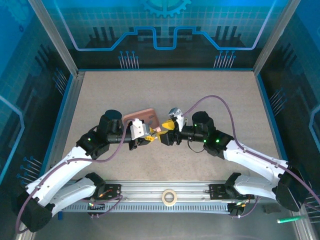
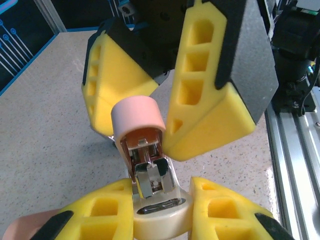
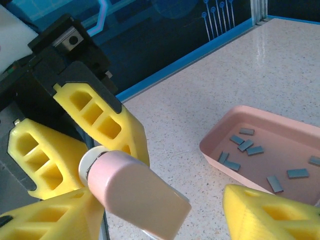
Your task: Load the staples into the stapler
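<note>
The stapler's chrome magazine faces the left gripper, so the robot's right gripper will hold the stapler by the pink lid (image 3: 139, 194) while the left gripper takes it from another side.
The stapler (image 2: 159, 212) is held over the table with its cream base clamped between my left gripper's (image 2: 161, 200) yellow fingers, so that gripper is shut on it. Its pink lid (image 2: 137, 114) is swung up, baring the chrome magazine (image 2: 150, 172). My right gripper (image 3: 160, 200) is open, and the pink lid (image 3: 135, 192) lies between its spread fingers, against the left one. Several dark grey staples (image 3: 245, 146) lie in the pink tray (image 3: 215, 145). In the top view both grippers, left (image 1: 148, 132) and right (image 1: 165, 134), meet beside the tray (image 1: 142, 118).
A roll of tape (image 1: 169, 196) sits on the metal rail at the near edge. A green pen (image 1: 287, 219) lies at the bottom right. Blue enclosure walls ring the speckled table (image 1: 220, 95).
</note>
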You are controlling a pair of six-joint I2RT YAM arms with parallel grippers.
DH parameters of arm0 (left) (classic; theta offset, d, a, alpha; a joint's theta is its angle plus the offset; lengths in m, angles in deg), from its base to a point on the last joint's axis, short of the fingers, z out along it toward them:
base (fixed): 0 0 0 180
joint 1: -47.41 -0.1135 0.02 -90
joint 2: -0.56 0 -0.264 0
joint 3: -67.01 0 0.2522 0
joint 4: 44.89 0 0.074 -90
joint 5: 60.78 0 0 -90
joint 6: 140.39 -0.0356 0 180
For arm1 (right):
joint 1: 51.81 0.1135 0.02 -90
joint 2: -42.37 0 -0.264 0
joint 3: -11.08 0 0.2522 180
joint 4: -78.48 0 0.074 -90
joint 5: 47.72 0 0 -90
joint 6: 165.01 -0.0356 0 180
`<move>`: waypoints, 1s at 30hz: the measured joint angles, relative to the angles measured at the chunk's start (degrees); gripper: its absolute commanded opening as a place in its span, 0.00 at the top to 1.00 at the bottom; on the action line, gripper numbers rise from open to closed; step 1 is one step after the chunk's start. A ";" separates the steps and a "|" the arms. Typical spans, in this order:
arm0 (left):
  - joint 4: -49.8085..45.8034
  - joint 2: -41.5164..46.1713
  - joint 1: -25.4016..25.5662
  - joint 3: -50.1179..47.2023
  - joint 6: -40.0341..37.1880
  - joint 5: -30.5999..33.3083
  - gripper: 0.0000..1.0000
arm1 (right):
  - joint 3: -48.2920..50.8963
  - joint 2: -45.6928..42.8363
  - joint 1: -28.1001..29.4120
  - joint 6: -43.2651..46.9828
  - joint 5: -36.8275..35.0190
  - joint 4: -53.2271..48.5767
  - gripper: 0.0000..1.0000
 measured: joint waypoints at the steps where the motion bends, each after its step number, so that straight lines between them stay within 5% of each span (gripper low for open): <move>1: 0.00 0.00 0.00 -0.02 0.00 0.50 1.00 | 0.37 -0.33 -0.57 -0.92 -0.26 0.20 0.39; 14: 2.36 1.66 1.29 -2.91 0.52 1.29 1.00 | 6.49 -2.99 -7.82 -10.19 -4.11 1.31 0.36; 20: 9.92 3.72 1.92 -7.08 4.04 3.26 1.00 | 7.58 -7.15 -9.16 -16.28 -2.14 2.23 0.29; 30: 20.57 4.85 2.25 -11.69 8.09 4.70 1.00 | 11.87 -5.55 -8.96 -31.91 0.92 12.39 0.35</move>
